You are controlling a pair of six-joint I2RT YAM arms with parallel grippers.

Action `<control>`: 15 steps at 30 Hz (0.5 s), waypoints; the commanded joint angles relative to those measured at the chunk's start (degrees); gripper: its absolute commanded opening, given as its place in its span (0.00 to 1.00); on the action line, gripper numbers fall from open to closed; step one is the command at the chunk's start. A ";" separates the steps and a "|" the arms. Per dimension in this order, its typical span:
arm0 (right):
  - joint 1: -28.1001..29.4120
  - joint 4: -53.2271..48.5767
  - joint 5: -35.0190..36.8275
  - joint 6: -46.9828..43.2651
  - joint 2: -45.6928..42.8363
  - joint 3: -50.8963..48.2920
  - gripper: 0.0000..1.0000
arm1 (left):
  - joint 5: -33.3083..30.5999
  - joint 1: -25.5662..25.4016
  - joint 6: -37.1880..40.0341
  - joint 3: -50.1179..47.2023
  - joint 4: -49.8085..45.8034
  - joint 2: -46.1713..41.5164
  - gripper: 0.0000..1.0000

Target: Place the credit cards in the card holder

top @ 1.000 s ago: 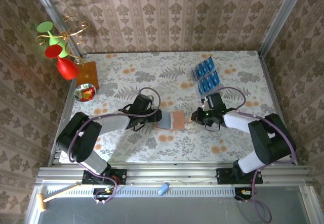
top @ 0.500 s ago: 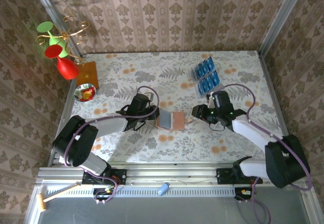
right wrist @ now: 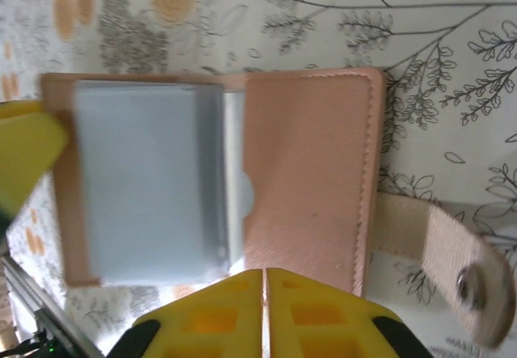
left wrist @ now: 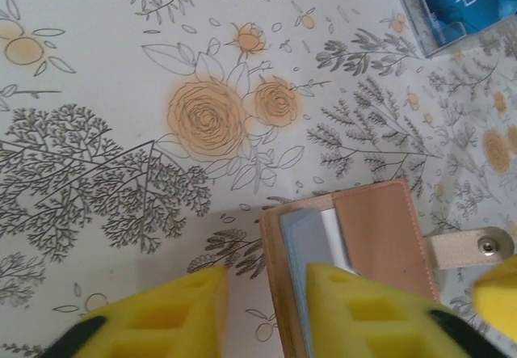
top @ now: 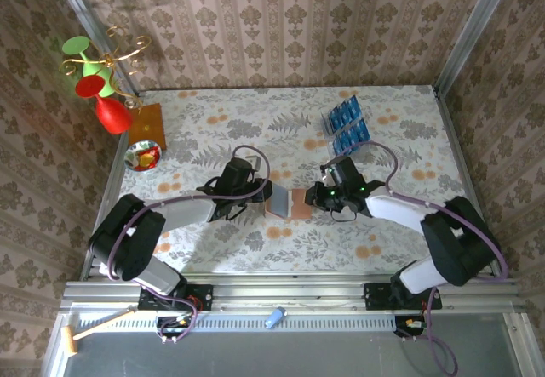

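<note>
I should use my left gripper to take the free edge of the grey pocket, which lies folded over the cover away from the strap, and turn it onto the salmon flap (top: 301, 207).
The card holder (top: 290, 202) lies open at the table's middle, salmon leather with a grey inner pocket (right wrist: 141, 180) and a snap strap (right wrist: 452, 253). My left gripper (top: 262, 194) stands at its left edge, jaws apart (left wrist: 266, 274). One yellow finger (left wrist: 363, 309) is over the grey pocket, the other finger (left wrist: 161, 317) over bare table. My right gripper (top: 317, 197) is at the holder's right side, nearly shut (right wrist: 264, 275), its tips at the leather's near edge. The blue credit cards (top: 345, 126) (left wrist: 468, 2) stand in a clear rack at the back right.
A stand with red and green glass pieces (top: 95, 88), an orange-brown wooden board (top: 146, 124) and a small bowl (top: 142, 156) sit at the back left. Patterned walls close in three sides. The floral table (top: 255, 249) is bare in front of the holder.
My right gripper has moved left onto the card holder and shut; half a second ago it stood farther right. The holder's raised left flap stands steeper. My left arm has hardly moved.
</note>
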 commanded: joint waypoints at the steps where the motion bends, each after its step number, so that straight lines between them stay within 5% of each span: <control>1: 0.23 3.80 1.13 1.11 3.10 0.42 0.09 | 0.47 -0.60 -0.05 2.15 0.28 -1.16 0.40; 7: 0.25 5.95 1.77 1.42 6.28 -1.00 0.09 | 0.66 -0.67 0.10 2.24 0.74 -0.94 0.42; 15: 0.25 6.87 2.71 1.57 8.48 -1.73 0.09 | 1.63 -0.66 -0.34 2.06 3.05 -0.34 0.23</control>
